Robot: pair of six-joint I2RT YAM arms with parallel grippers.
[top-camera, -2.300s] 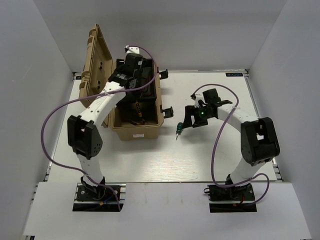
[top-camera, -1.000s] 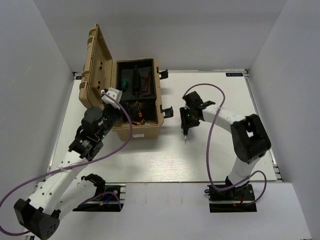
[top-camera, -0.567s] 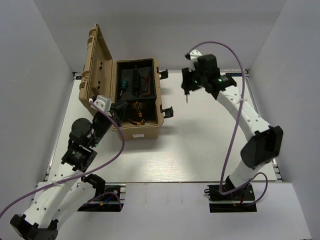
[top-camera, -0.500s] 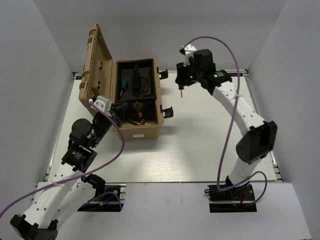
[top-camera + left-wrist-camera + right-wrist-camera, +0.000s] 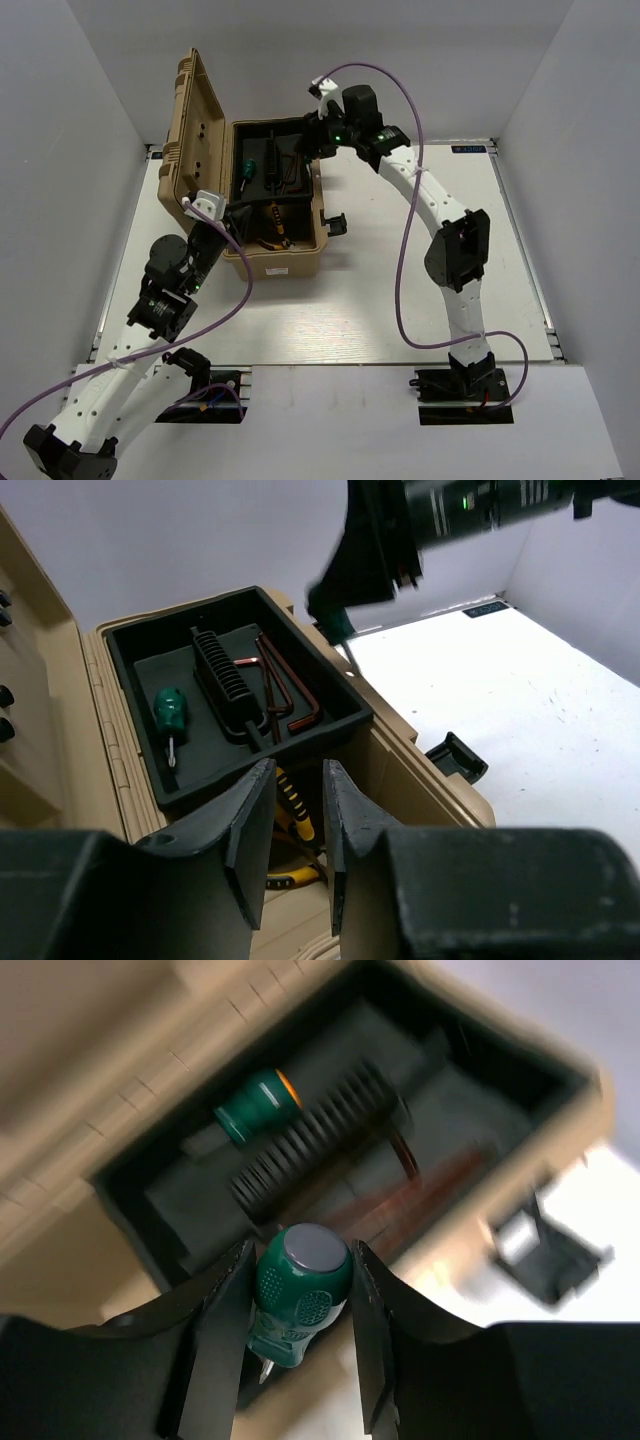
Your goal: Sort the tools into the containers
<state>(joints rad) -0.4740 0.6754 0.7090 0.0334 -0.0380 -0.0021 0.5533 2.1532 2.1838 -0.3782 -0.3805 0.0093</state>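
My right gripper will put the green screwdriver down between the other green-handled screwdriver and the black ridged carry handle (image 5: 252, 182) (image 5: 210, 1160).
The tan toolbox (image 5: 285, 262) stands open with a black tray (image 5: 262, 188) in its far half. One green-handled screwdriver (image 5: 168, 710) lies in the tray's left part, and the dark-red hex keys (image 5: 290, 690) lie in the right part. Orange-yellow pliers (image 5: 272, 228) rest in the lower compartment. My right gripper (image 5: 302, 1248) is shut on the other green screwdriver (image 5: 300, 1300), tip down, above the tray's right edge (image 5: 318, 135). My left gripper (image 5: 298, 770) hovers at the box's near-left side, its jaws a narrow gap apart with nothing between them.
The raised lid (image 5: 195, 130) stands along the toolbox's left side. Two black latches (image 5: 335, 222) stick out from its right wall. A black ridged carry handle lies across the tray. White walls enclose the white table (image 5: 420, 300).
My right arm has carried the green screwdriver from the table's middle up and left to above the tray. My left arm has pulled back to the box's near-left, and its jaws have narrowed.
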